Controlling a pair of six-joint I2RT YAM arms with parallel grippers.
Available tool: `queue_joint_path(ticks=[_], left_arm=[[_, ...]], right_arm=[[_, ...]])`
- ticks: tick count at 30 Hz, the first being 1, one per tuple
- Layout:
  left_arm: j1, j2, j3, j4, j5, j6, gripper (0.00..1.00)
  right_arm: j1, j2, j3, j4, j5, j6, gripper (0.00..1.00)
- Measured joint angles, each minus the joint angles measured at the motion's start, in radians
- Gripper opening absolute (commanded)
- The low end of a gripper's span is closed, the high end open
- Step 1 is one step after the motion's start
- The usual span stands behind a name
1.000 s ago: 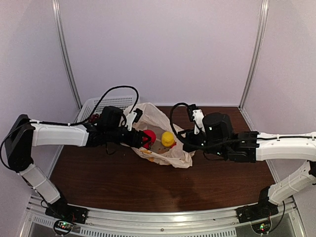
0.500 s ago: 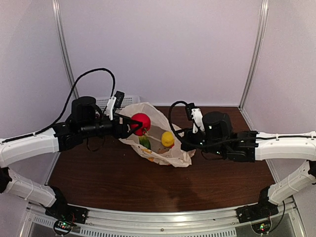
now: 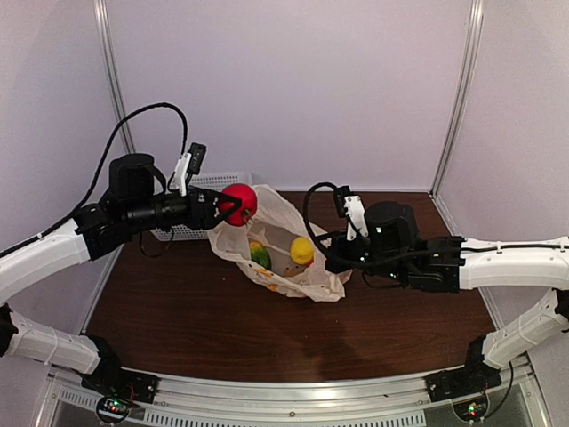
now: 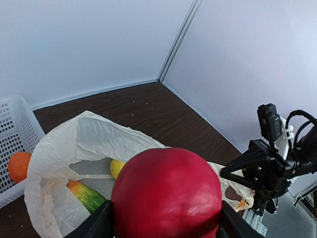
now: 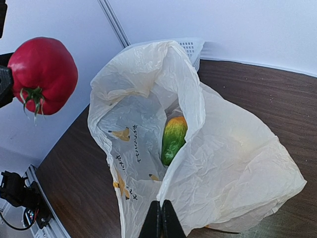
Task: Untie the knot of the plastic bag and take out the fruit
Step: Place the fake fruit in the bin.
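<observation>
Next, my left gripper lets go of the red fruit in the white basket point(image 3: 213, 193), behind the orange fruit.
The plastic bag point(image 3: 313, 276) lies open on the table, and no knot shows. My left gripper point(image 3: 233, 206) is shut on a red fruit point(image 3: 240, 203) and holds it in the air above the bag's left rim, next to the basket. In the left wrist view the red fruit point(image 4: 166, 193) fills the space between the fingers point(image 4: 96, 225). A green-orange fruit point(image 3: 259, 255) and a yellow fruit point(image 3: 302, 250) lie inside the bag. My right gripper point(image 3: 333, 252) is shut on the bag's right edge. In the right wrist view point(image 5: 161, 218) it pinches the film of the bag point(image 5: 233, 163).
A white perforated basket point(image 3: 209, 182) stands at the back left, behind the bag, with an orange fruit point(image 4: 19, 166) in it. Dark wooden table point(image 3: 267, 338), white walls on three sides, metal rail along the near edge.
My left gripper has lifted the red fruit out of the bag and carried it up and to the left, towards the basket. The right gripper and the bag have stayed put.
</observation>
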Motion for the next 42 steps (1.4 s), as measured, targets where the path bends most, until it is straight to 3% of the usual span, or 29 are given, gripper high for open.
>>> queue_joint_path(ticks=[8, 15, 28, 42], left_arm=[[0.228, 0.056, 0.081, -0.058, 0.002, 0.002, 0.51], [0.403, 0.230, 0.149, -0.068, -0.038, 0.010, 0.51], [0.445, 0.637, 0.362, -0.099, -0.163, 0.079, 0.51], [0.447, 0.855, 0.483, -0.109, -0.172, 0.087, 0.56]], right_arm=[[0.006, -0.026, -0.017, -0.004, 0.001, -0.001, 0.00], [0.006, -0.037, -0.018, -0.004, 0.002, -0.004, 0.00], [0.007, -0.036, -0.018, -0.030, 0.008, -0.004, 0.00], [0.009, -0.024, -0.018, -0.031, 0.008, -0.004, 0.00]])
